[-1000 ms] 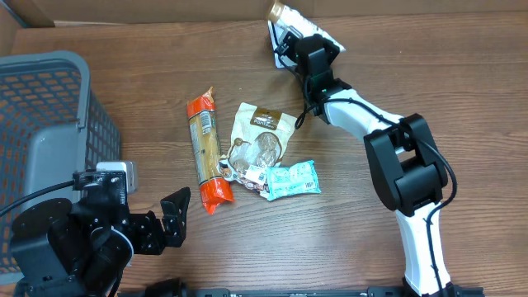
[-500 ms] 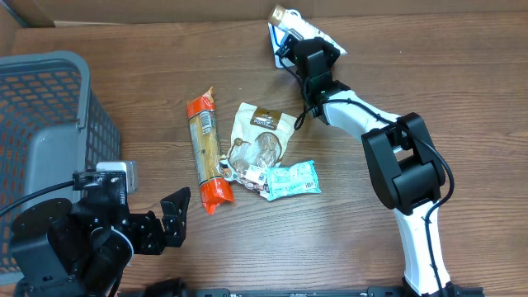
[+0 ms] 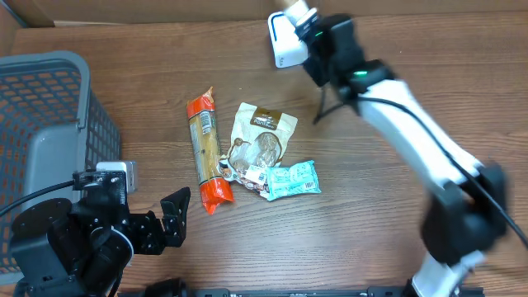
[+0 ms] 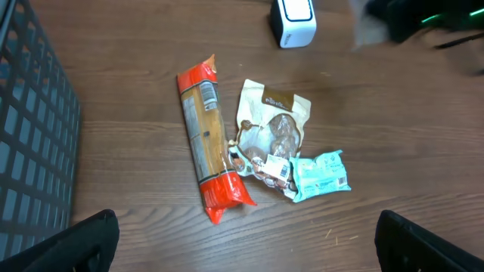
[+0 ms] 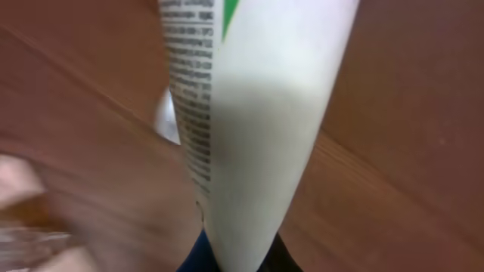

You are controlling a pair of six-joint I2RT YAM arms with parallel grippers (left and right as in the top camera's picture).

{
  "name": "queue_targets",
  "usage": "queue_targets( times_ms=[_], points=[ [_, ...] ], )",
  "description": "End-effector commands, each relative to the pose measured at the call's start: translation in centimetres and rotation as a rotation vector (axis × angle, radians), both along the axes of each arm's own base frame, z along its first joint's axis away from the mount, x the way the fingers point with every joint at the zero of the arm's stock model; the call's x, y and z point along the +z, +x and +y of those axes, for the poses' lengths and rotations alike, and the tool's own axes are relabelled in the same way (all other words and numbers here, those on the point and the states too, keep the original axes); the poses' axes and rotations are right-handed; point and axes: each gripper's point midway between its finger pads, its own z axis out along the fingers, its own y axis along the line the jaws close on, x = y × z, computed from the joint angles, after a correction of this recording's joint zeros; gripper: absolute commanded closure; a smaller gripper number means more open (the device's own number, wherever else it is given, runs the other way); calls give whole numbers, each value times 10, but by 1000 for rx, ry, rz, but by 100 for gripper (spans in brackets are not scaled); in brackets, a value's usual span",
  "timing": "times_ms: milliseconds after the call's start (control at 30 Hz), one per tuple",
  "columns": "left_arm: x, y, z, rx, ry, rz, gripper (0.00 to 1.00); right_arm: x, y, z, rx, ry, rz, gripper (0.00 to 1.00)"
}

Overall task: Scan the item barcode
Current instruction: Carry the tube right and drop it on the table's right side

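Note:
Next, my right gripper lets go of the white tube on the bare wood level with the beige pouch (image 3: pixel 439 128), away from the basket.
My right gripper (image 3: pixel 316 35) is shut on a white tube (image 5: pixel 249 113) with small print down one edge and a green patch at the top. The tube's tip (image 3: pixel 299 11) shows at the back of the table, just right of the white scanner (image 3: pixel 283 43), which also shows in the left wrist view as a white box (image 4: pixel 294 20). The right arm is blurred with motion. In the right wrist view the tube fills the middle, with the right gripper (image 5: pixel 234 258) fingertips showing on both sides of it at the bottom. My left gripper (image 4: pixel 246 257) stands open over bare wood at the front left (image 3: pixel 169 216), holding nothing.
An orange pasta pack (image 3: pixel 205 153), a beige pouch (image 3: pixel 261 136) and a teal packet (image 3: pixel 290 178) lie together mid-table. A grey mesh basket (image 3: pixel 49 115) stands at the left edge. A cable (image 3: pixel 323 107) hangs under the right arm.
The right arm has swung up and to the right with the tube, uncovering the white scanner. The left arm and the items on the table have not moved.

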Motion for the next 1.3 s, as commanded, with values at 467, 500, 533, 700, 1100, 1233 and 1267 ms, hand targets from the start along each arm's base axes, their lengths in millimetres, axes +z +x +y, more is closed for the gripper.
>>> queue_targets(
  times_ms=[467, 500, 533, 700, 1100, 1233, 1267],
  points=[
    [4, 0, 2, -1, 19, -16, 0, 64, -97, -162, -415, 1012, 488, 96],
    [4, 0, 2, -1, 19, -16, 0, 45, -95, -174, -498, 1014, 499, 96],
    [4, 0, 2, -1, 19, -16, 0, 28, -95, -184, -567, 1015, 509, 96],
    [4, 0, 2, -1, 19, -16, 0, -58, -100, -220, -882, 1093, 534, 96],
    [4, 0, 2, -1, 19, -16, 0, -149, -115, -266, -1156, 1108, 327, 88],
    [4, 0, 2, -1, 19, -16, 1, -151, -117, -268, -1127, 1044, 316, 69],
    [4, 0, 2, -1, 19, -16, 0, -150, -116, -264, -1092, 1038, 326, 59]
  ],
)
